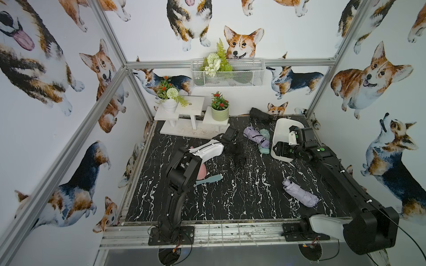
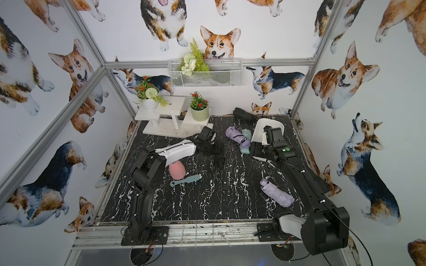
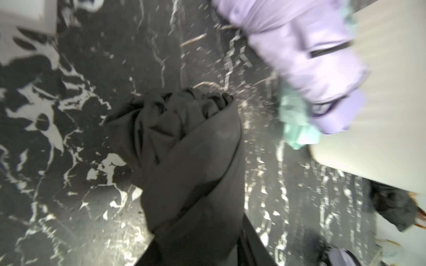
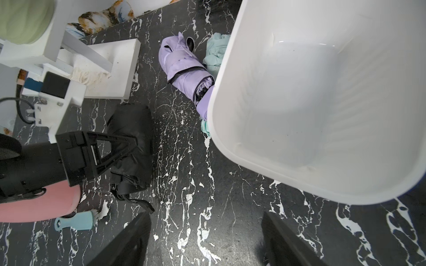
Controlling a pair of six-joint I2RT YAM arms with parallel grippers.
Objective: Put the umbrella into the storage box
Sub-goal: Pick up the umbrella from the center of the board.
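Observation:
My left gripper is holding the black umbrella. Next, my right gripper should take hold of the strap end [image 4: 129, 178] of that umbrella.
A folded black umbrella [image 1: 237, 153] lies mid-table. My left gripper [image 1: 232, 147] is down on it and shut around its body; in the left wrist view the umbrella [image 3: 191, 161] fills the space between the jaws. The right wrist view shows that gripper's black fingers [image 4: 110, 147] straddling the umbrella [image 4: 131, 129]. The storage box [image 1: 280, 129], a white tub, stands at the back right and holds nothing [image 4: 299, 92]. My right gripper [image 4: 205, 214] hovers open over bare table just in front of the box, nothing between its fingers.
A lilac umbrella [image 1: 254, 135] and a mint one [image 1: 265, 138] lie against the box's left wall. Another lilac umbrella [image 1: 299, 192] lies front right, another black one [image 1: 260, 114] at the back wall. A pink object [image 2: 176, 170], teal brush [image 2: 185, 180], white plant stands [image 1: 179, 110], wire basket [image 1: 227, 73].

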